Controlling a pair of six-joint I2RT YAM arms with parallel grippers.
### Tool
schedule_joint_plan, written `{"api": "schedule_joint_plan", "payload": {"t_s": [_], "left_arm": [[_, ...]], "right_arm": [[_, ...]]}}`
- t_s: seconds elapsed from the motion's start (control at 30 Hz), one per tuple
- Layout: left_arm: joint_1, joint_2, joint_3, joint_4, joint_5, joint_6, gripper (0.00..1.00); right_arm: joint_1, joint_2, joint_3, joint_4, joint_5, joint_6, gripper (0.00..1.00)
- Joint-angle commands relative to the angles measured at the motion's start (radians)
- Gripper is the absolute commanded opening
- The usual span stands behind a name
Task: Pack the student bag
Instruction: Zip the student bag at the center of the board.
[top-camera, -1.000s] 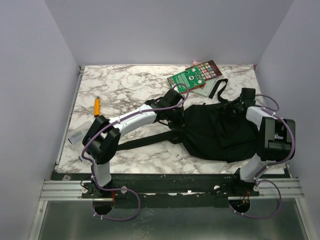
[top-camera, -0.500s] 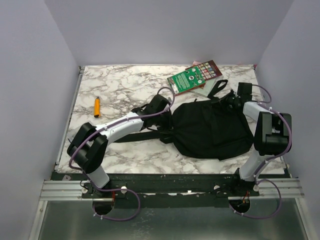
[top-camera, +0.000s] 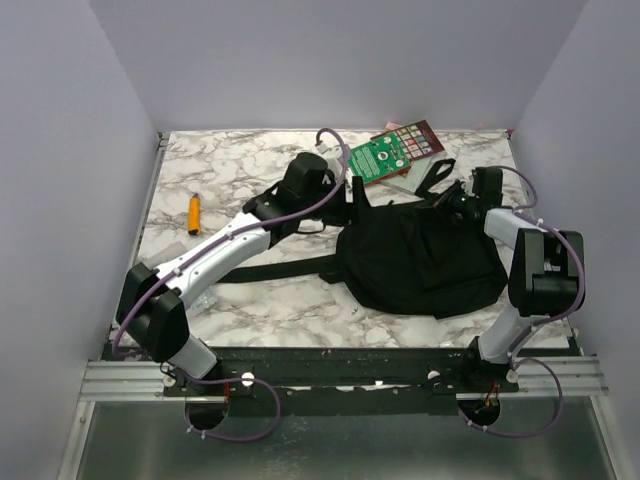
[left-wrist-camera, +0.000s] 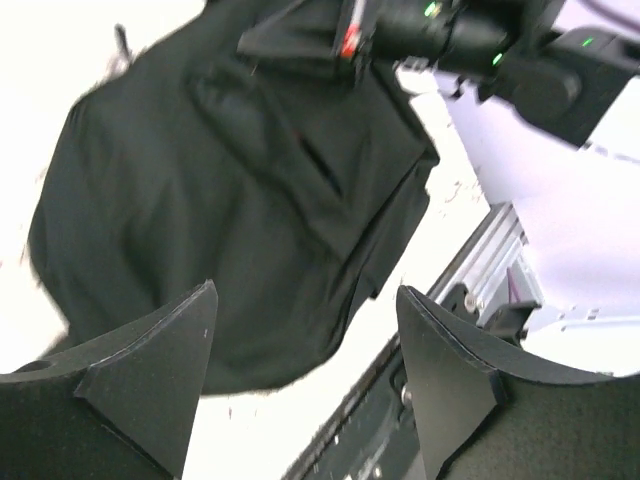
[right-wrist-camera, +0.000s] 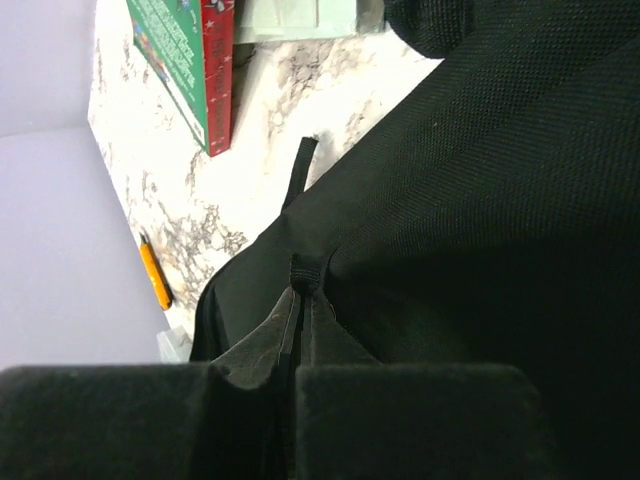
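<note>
The robot's right gripper holds the small black fabric tab while the soft bag lies loose, so the left gripper needs to pinch fabric (top-camera: 396, 211) near the bag's top edge to anchor it.
The student bag (top-camera: 420, 255), a big soft black backpack, lies on the right half of the marble table (top-camera: 250, 160), with a long strap (top-camera: 270, 272) trailing left. My left gripper (top-camera: 330, 195) hovers raised off the bag's upper left corner. In the left wrist view it is open (left-wrist-camera: 305, 300) with nothing between its fingers and the bag (left-wrist-camera: 230, 180) below. My right gripper (top-camera: 455, 200) is at the bag's top edge. Seen from the right wrist, it is shut (right-wrist-camera: 305, 292) on a small black fabric tab (right-wrist-camera: 308, 270) of the bag (right-wrist-camera: 480, 200).
A green-covered book (top-camera: 385, 155) lies on a pale one at the back, just behind the bag, and it shows in the right wrist view too (right-wrist-camera: 185, 50). An orange pen (top-camera: 194, 212) lies at the left. The metal rail (top-camera: 340, 375) runs along the near edge.
My left gripper has opened, let go of the bag's left edge, and risen toward the back. The bag slid a little left. My right gripper closed on the tab.
</note>
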Motion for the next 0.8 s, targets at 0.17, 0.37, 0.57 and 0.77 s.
{"api": "schedule_joint_plan", "payload": {"t_s": [0.17, 0.37, 0.57, 0.77], "left_arm": [[-0.056, 0.307, 0.106, 0.483, 0.040, 0.252, 0.69], [-0.062, 0.455, 0.166, 0.574, 0.055, 0.154, 0.67], [-0.045, 0.526, 0.207, 0.572, 0.034, -0.115, 0.57], [-0.016, 0.585, 0.242, 0.537, 0.004, -0.291, 0.66]], "right_arm": [[0.008, -0.043, -0.027, 0.031, -0.082, 0.012, 0.01], [0.007, -0.076, -0.022, -0.001, -0.099, 0.027, 0.01], [0.008, -0.130, -0.013, -0.011, -0.120, 0.050, 0.01], [0.006, -0.194, 0.001, -0.053, -0.138, 0.067, 0.00]]}}
